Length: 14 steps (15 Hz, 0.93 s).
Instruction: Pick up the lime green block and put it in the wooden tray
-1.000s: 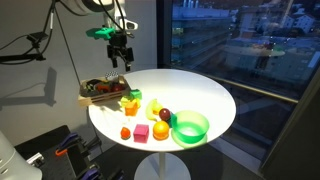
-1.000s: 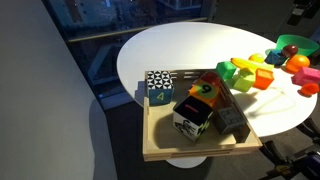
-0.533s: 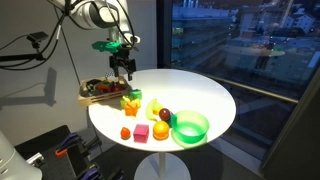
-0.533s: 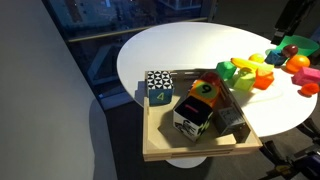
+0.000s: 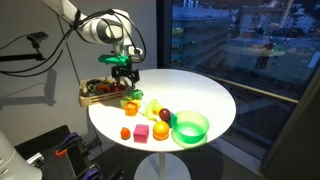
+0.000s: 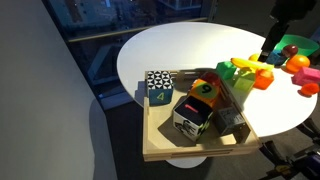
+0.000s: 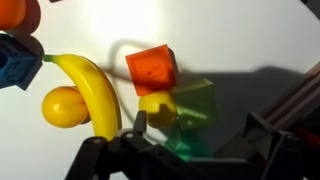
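The robot's gripper needs to close on the lime green block's opposite sides [image 5: 124,102] [image 7: 195,104], with a finger going between the lime green block and the yellow lemon.
The lime green block [image 7: 192,100] lies on the white table beside a red-orange block [image 7: 152,70] and a yellow lemon [image 7: 155,108]; in an exterior view it sits in the cluster by the tray [image 5: 136,94]. My gripper [image 7: 200,135] is open and hovers just above it, one finger on each side, touching nothing. It also shows in both exterior views [image 5: 127,82] [image 6: 270,45]. The wooden tray [image 5: 88,98] [image 6: 160,148] stands at the table's edge beside the blocks and holds several boxes.
A yellow banana toy [image 7: 95,90], an orange ball [image 7: 62,107] and a blue block [image 7: 15,65] lie near the cluster. A round green bowl [image 5: 190,127] and more small toys [image 5: 143,131] sit toward the table's near side.
The arm has come down from higher up to just over the block cluster. The gripper stays open; no object has moved.
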Each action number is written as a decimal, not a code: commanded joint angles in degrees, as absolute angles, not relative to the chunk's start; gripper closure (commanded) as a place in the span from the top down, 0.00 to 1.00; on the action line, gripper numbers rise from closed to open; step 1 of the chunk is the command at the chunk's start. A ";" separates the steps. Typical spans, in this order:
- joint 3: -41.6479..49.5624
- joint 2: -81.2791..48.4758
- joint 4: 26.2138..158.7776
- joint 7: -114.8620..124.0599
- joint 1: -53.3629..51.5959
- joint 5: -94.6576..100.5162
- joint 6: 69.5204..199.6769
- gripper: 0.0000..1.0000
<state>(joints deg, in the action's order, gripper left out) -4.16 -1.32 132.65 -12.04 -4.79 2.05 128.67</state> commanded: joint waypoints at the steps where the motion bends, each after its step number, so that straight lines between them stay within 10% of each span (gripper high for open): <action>1: -4.40 -2.79 134.12 -14.04 -4.67 3.43 132.27 1.00; 14: -5.55 -5.29 139.56 -13.45 -5.47 6.47 145.33 1.00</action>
<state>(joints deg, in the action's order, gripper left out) -5.20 -5.07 138.91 -13.52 -5.35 5.12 142.96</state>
